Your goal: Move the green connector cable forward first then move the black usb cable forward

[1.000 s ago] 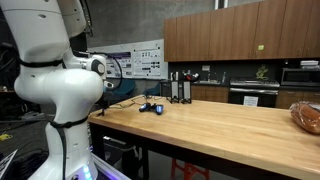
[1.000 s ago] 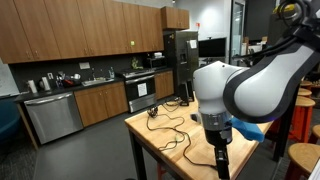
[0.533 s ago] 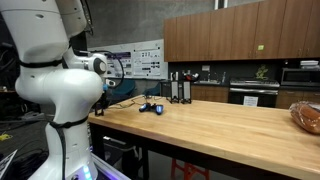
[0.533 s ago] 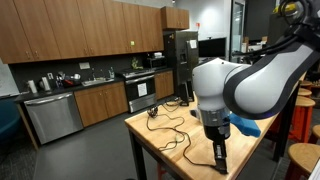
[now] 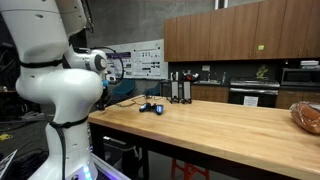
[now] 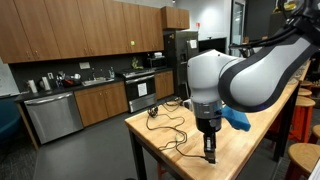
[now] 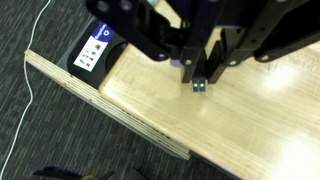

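Next, I set the black usb cable down with my gripper on the wooden tabletop [image 5: 131, 98] past the blue object, in from the edge of the tabletop.
In the wrist view my gripper [image 7: 203, 78] comes in from the top, just above the wooden table [image 7: 250, 125] near its edge. Its fingers [image 7: 192, 62] are shut on a small metal plug [image 7: 200, 86] with two square holes, like a usb plug. The fingers hide the cable behind it, but an exterior view shows that it is black. In an exterior view the gripper [image 6: 209, 152] points straight down at the table's near end. Black cable [image 6: 168, 127] lies in loops on the tabletop beyond it. A small green-tipped plug on the black cable shows on the tabletop left of the gripper.
A black box with a white label [image 7: 95, 52] sits at the table's corner, left of the gripper. Dark carpet with a thin white cord [image 7: 25, 100] lies below the table edge [image 7: 140, 125]. A blue object [image 6: 238, 118] lies behind the arm.
The jaws have gone from wide open to shut on the plug. The arm has swung a little to the left in an exterior view.
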You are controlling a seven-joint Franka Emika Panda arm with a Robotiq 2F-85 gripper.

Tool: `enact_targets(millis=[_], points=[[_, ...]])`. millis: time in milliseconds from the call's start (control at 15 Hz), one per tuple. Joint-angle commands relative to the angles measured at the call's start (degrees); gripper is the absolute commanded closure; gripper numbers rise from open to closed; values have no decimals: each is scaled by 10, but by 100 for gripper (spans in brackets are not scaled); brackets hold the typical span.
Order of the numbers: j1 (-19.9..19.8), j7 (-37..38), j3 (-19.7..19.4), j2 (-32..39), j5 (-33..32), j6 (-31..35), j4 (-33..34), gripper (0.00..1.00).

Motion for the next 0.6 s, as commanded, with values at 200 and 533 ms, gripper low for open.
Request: enact_targets(millis=[200,533], points=[[-41,43,-1,18,-87,-3,82,95],[-67,66,1,124,-146,-7,190,95]])
